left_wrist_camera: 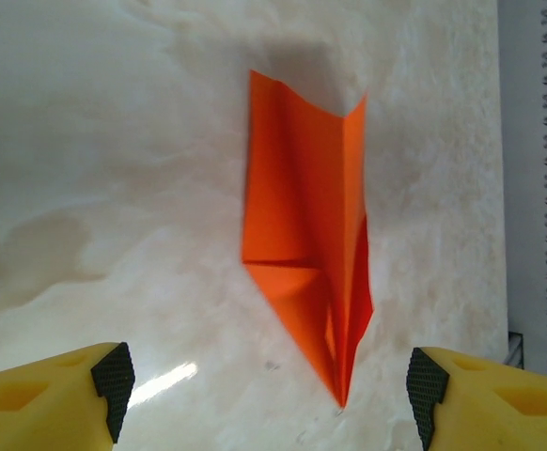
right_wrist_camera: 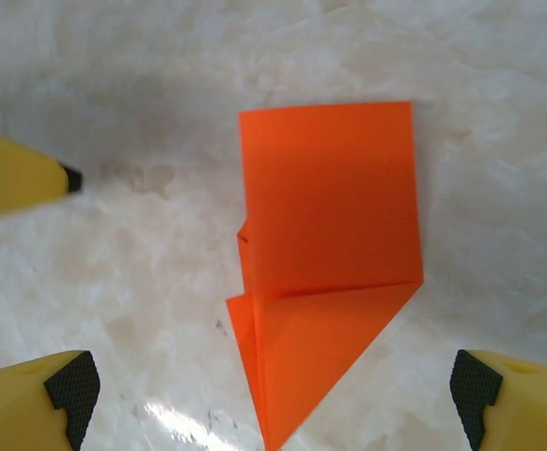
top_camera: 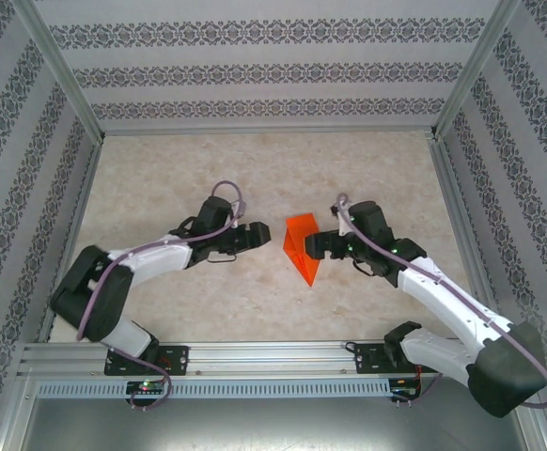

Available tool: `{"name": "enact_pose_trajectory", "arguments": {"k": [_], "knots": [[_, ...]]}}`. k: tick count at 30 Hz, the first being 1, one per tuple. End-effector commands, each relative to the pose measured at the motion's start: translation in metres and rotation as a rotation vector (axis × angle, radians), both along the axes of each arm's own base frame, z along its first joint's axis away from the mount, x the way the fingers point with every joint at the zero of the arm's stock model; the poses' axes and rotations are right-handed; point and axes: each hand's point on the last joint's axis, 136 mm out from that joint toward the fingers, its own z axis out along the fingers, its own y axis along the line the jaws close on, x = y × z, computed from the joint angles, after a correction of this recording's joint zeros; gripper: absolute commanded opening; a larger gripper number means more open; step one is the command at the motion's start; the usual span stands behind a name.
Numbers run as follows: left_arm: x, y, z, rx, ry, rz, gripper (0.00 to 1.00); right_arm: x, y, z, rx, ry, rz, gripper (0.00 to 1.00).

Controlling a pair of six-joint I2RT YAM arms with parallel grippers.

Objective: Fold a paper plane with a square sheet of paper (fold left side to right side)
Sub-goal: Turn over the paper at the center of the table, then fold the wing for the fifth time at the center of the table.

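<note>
The paper's flap is standing up along the centre crease. So my left gripper will hold the paper's far corner steady while my right gripper pinches the paper's opposite edge [right_wrist_camera: 411, 155].
The square sheet of paper [top_camera: 301, 246], bright orange, lies on the table folded into a pointed wedge, a rough paper plane with its tip toward the near edge. In the left wrist view the paper [left_wrist_camera: 306, 235] has one flap standing up along a centre crease. The right wrist view has the paper [right_wrist_camera: 335, 235] flat, a rectangle over a triangular nose. My left gripper [top_camera: 268, 235] is open just left of the paper, apart from it, and its fingertips [left_wrist_camera: 114, 376] are empty. On the other side my right gripper [top_camera: 312, 246] is open close to the paper, nothing between its pads [right_wrist_camera: 469, 387].
The marble-patterned tabletop [top_camera: 255, 178] is ringed by patterned walls on a metal frame [top_camera: 67, 85]. A rail [top_camera: 255, 357] with both arm bases runs along the near edge. One yellow finger of the left gripper [right_wrist_camera: 20, 174] reaches in at the upper left of the right wrist view.
</note>
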Motion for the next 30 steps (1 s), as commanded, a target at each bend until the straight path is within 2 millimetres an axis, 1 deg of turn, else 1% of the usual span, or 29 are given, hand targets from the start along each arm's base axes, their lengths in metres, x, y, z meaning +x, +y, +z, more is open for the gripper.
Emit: {"name": "enact_pose_trajectory", "arguments": {"k": [1,3,5,9,13,15,19,21,23,26,30], "knots": [[0.02,-0.038,0.022,-0.129,-0.049,-0.043,0.78,0.009,0.002,0.007,0.184,0.031,-0.031,0.98],[0.027,-0.052,0.012,-0.15,-0.019,-0.063,0.78,0.012,-0.006,0.003,0.231,0.046,-0.059,0.96],[0.033,-0.062,0.006,-0.173,-0.003,-0.074,0.76,0.013,-0.011,0.0,0.253,0.051,-0.073,0.94],[0.046,-0.078,-0.004,-0.192,0.013,-0.098,0.73,0.012,-0.014,-0.006,0.25,0.06,-0.076,0.93],[0.056,-0.087,-0.016,-0.19,0.026,-0.114,0.62,0.011,-0.013,-0.013,0.241,0.079,-0.066,0.91],[0.06,-0.09,-0.021,-0.176,0.024,-0.119,0.53,0.012,-0.012,-0.016,0.238,0.09,-0.062,0.91],[0.068,-0.084,-0.032,-0.159,0.02,-0.111,0.31,0.015,-0.011,-0.021,0.241,0.111,-0.058,0.88],[0.07,-0.077,-0.031,-0.173,0.004,-0.106,0.2,0.018,-0.01,-0.025,0.261,0.131,-0.049,0.87],[0.069,-0.071,-0.028,-0.187,-0.022,-0.118,0.12,0.021,-0.008,-0.025,0.294,0.145,-0.037,0.87],[0.061,-0.062,-0.02,-0.202,-0.058,-0.157,0.05,0.029,-0.002,-0.023,0.344,0.149,0.004,0.85],[0.05,-0.05,-0.005,-0.236,-0.103,-0.21,0.01,0.038,0.01,-0.02,0.38,0.159,0.087,0.84]]}}
